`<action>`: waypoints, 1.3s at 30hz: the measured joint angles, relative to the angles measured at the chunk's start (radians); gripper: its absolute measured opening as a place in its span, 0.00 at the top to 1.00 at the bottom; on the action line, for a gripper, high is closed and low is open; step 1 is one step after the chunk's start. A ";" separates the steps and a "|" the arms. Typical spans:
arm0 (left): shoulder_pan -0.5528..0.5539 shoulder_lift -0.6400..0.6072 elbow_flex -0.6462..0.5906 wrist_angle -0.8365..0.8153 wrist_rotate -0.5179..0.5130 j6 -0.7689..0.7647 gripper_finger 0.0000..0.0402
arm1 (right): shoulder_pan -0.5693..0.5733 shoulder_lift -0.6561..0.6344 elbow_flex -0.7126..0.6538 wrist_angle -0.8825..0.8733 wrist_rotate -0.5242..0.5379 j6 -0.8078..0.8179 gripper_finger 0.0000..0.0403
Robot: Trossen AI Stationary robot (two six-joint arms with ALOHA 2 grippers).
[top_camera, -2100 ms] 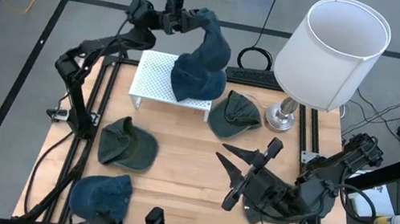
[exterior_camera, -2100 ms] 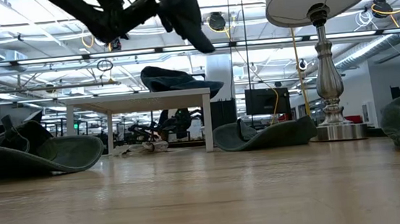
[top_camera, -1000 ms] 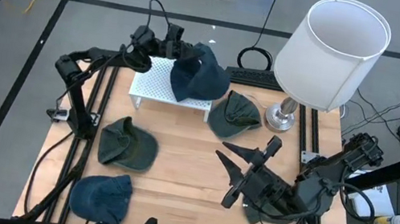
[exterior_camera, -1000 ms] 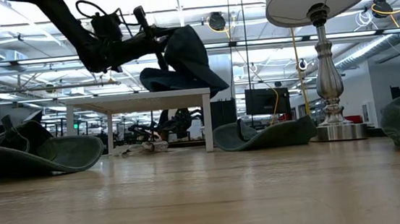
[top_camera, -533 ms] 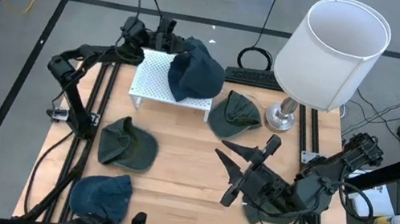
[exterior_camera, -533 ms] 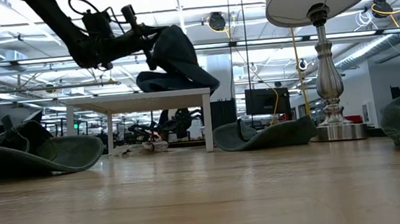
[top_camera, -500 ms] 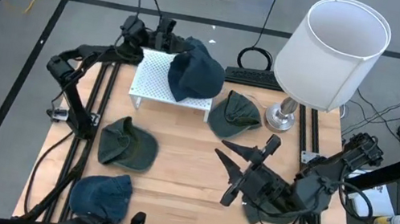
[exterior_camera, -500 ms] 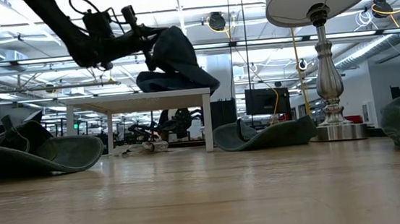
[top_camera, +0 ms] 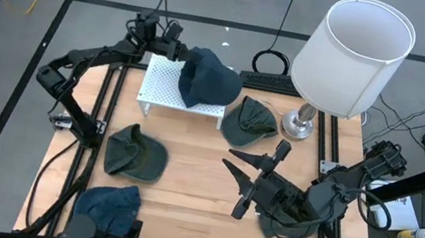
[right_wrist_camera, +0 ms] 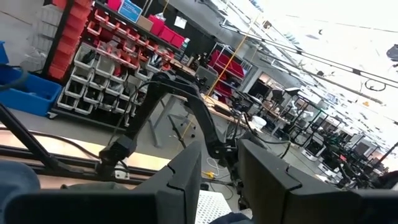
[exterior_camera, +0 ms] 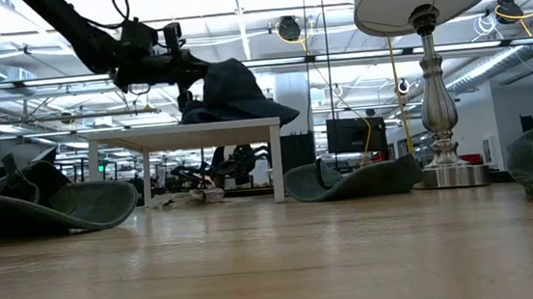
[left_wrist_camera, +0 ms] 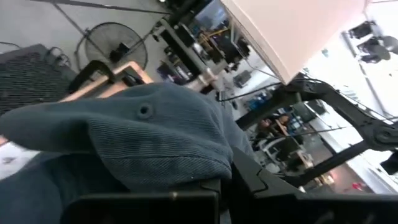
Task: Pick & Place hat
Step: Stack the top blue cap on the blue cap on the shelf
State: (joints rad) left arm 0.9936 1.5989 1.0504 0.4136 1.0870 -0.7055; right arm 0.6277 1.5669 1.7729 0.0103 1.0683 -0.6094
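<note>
I should bring the blue hat with my left gripper to the white rack's end (top_camera: 207, 81) nearest the lamp, and I should let go of it there.
A blue hat (top_camera: 209, 75) lies slumped on the top of a white perforated rack (top_camera: 168, 86) at the far side of the table. It shows in the low view as a dark mound (exterior_camera: 232, 85) and fills the left wrist view (left_wrist_camera: 155, 137). My left gripper (top_camera: 176, 44) is at the hat's left edge, above the rack's far left corner, shut on the cloth. My right gripper (top_camera: 240, 184) hovers open over the near right part of the table, touching nothing. My left gripper pinches the blue hat at its left edge (left_wrist_camera: 205, 171) between the two fingers. It comes in about level from the table's left (exterior_camera: 192, 71). The hat's body rests on the rack top (exterior_camera: 187, 130) and the held edge is raised a little above it.
Several other hats lie on the wood: a green one (top_camera: 136, 151) at the left, a blue one (top_camera: 107, 205) at the near left, and a green one (top_camera: 249, 118) right of the rack. A tall lamp with a white shade (top_camera: 354, 48) stands at the far right.
My left gripper has come down and drawn slightly toward the table's left, still shut on the hat. The hat, which hung tall from the fingers, has sunk onto the rack and now lies lower and flatter. The right arm has barely moved.
</note>
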 joint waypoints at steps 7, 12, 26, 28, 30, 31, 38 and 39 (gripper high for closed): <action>0.035 -0.031 0.000 -0.200 -0.018 0.074 1.00 | 0.000 0.000 0.000 -0.001 -0.001 0.000 0.75; 0.040 -0.033 0.000 -0.360 -0.046 0.140 1.00 | 0.000 0.000 0.000 -0.001 -0.026 0.000 0.75; 0.041 -0.038 0.000 -0.501 -0.111 0.173 1.00 | 0.000 0.000 0.000 -0.046 -0.027 0.078 0.75; 0.047 -0.038 0.000 -0.502 -0.117 0.166 0.98 | 0.000 0.000 0.000 -0.047 -0.027 0.086 0.75; 0.054 -0.038 0.000 -0.501 -0.117 0.155 0.94 | 0.001 0.000 0.000 -0.046 -0.027 0.086 0.75; 0.057 -0.038 0.000 -0.501 -0.114 0.153 0.92 | 0.002 0.000 0.000 -0.046 -0.027 0.086 0.75; 0.090 -0.038 0.000 -0.508 -0.094 0.109 0.78 | 0.002 0.000 0.000 -0.045 -0.052 0.086 0.75; 0.095 -0.038 0.000 -0.517 -0.094 0.108 0.76 | 0.002 0.000 0.000 -0.045 -0.057 0.086 0.75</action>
State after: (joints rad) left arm 1.0882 1.5608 1.0504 -0.1029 0.9928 -0.5972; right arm 0.6296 1.5669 1.7729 -0.0349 1.0114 -0.5236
